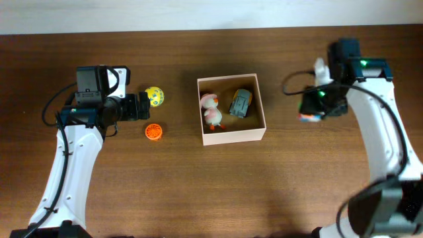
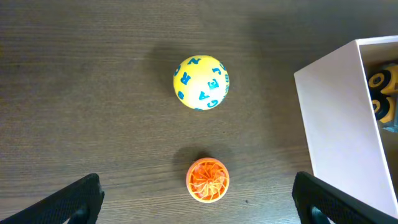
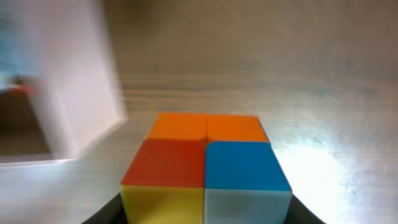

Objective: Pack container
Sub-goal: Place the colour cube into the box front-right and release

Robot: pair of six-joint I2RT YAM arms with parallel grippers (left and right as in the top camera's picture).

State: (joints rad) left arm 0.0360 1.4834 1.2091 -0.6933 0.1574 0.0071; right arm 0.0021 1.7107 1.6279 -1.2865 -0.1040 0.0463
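The robot's left gripper should next move to the middle of the yellow ball (image 1: 154,96) (image 2: 201,83), beyond the orange disc, and close there.
The container (image 1: 254,135), a shallow cream cardboard box, sits mid-table and holds a pink and white duck toy (image 1: 211,109) and a grey toy car (image 1: 240,103). Its white wall shows in the left wrist view (image 2: 339,118) and, blurred, in the right wrist view (image 3: 74,87). A yellow ball with blue letters (image 1: 154,96) (image 2: 201,82) and an orange ridged disc (image 1: 153,131) (image 2: 208,180) lie left of the box. My left gripper (image 2: 198,202) is open above the disc. My right gripper (image 1: 310,112) is shut on a multicoloured cube (image 3: 205,168), right of the box.
A pale wall strip runs along the table's far edge (image 1: 198,14). Bare dark wood lies in front of the box (image 1: 225,192).
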